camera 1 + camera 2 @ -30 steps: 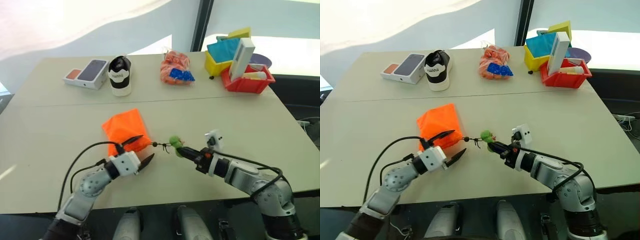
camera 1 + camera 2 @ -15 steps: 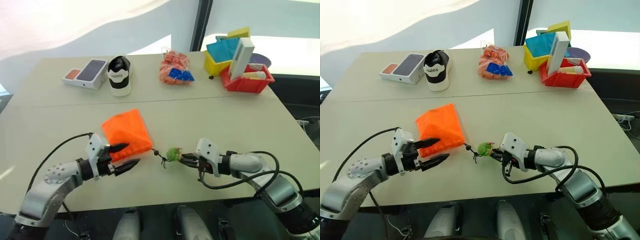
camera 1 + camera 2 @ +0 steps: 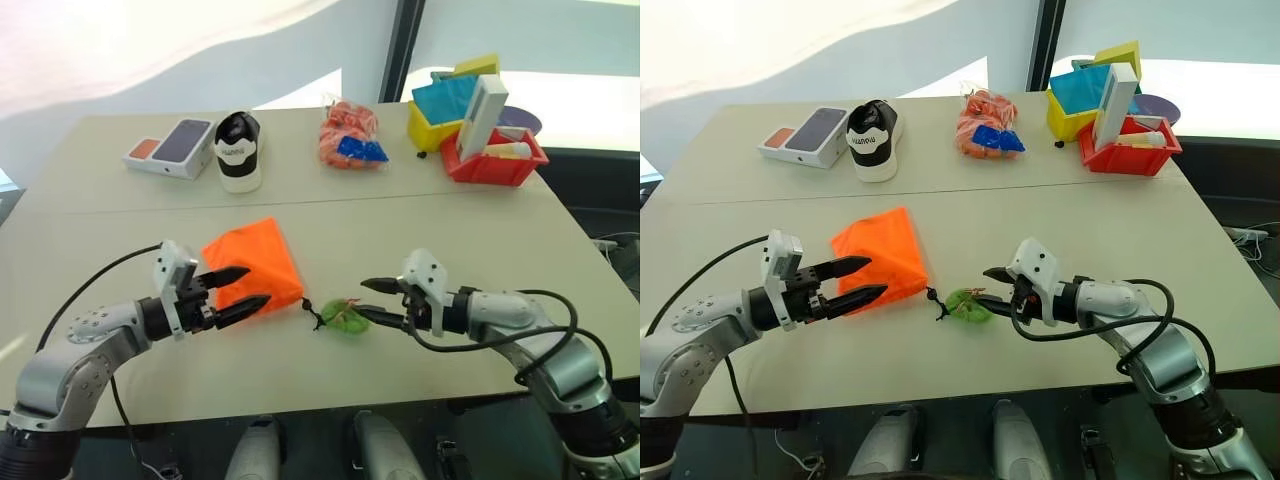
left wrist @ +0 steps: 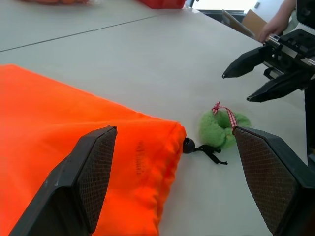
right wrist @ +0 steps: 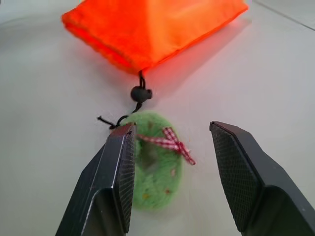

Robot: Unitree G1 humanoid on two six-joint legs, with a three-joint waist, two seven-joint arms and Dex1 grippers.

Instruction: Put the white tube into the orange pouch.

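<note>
I can see the black cord lying slack from the orange pouch to the green fuzzy loop, so I need to take the loop's ribbon side (image 3: 350, 304) with my right gripper and pull the cord straight.
The orange pouch (image 3: 255, 262) lies flat on the near middle of the table, its black cord ending in a green fuzzy loop (image 3: 342, 316) that rests on the tabletop. My left gripper (image 3: 257, 285) hovers open at the pouch's near edge, one finger over the fabric. Level with it, my right gripper (image 3: 357, 299) stands open just above the loop, which lies between its fingers (image 5: 118, 172) untouched. The white tube (image 3: 512, 150) lies in the red bin (image 3: 480, 172) at the far right, beside a tall white box (image 3: 483, 115).
Along the far edge stand a phone box (image 3: 175, 146), a black and white shoe (image 3: 239, 150), an orange net bag (image 3: 350, 135) with a blue packet, and a yellow bin (image 3: 430, 125). A person's hand (image 4: 275, 27) shows beyond the table's right side.
My right gripper has opened and let go of the green loop, which now lies on the table. Both hands have risen a little; the left one rolled and drew back to the left.
</note>
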